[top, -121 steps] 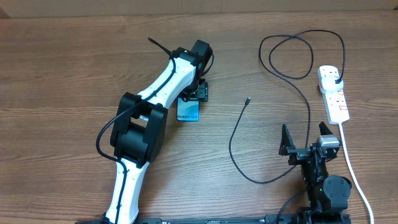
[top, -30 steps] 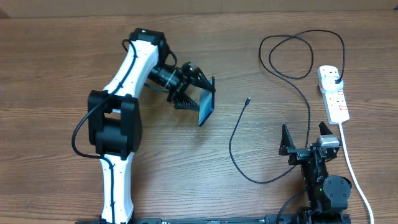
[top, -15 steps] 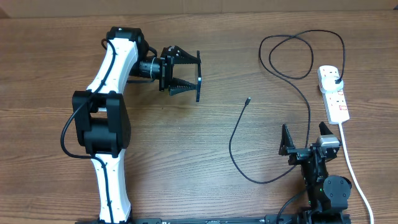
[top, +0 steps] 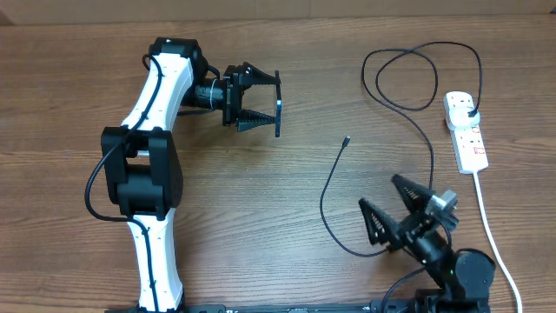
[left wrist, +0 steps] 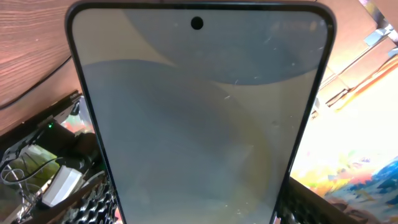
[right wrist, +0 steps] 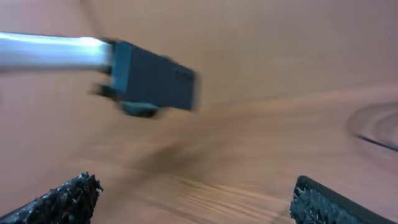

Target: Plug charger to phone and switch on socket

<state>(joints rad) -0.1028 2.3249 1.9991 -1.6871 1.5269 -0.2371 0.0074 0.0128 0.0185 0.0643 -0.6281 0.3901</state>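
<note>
I need to next move my right gripper to the phone's near end (top: 278,131), just past the nearer finger of my left gripper, and close it there.
My left gripper (top: 263,103) is shut on the phone (top: 278,104) and holds it on edge above the table's left-centre. In the left wrist view the phone (left wrist: 199,118) fills the frame with a dull grey screen, clamped between the fingers (left wrist: 93,202). The charger's connector tip (top: 347,140) lies free on the wood. Its thin black cable (top: 323,204) curves down, then loops up to the white plug (top: 470,111) seated in the white socket strip (top: 467,139). My right gripper (top: 378,192) stands open and empty near the cable's low bend, with blurred wood between its fingers (right wrist: 68,199).
The strip's thick white cord (top: 493,239) runs down the right edge. A cable loop (top: 408,78) lies at the back right. The right wrist view is blurred: a dark block (right wrist: 152,81) on a pale bar hangs ahead.
The left arm swung the phone up and back to the left, then held still. The right gripper has turned and swung left toward the cable's lower curve.
</note>
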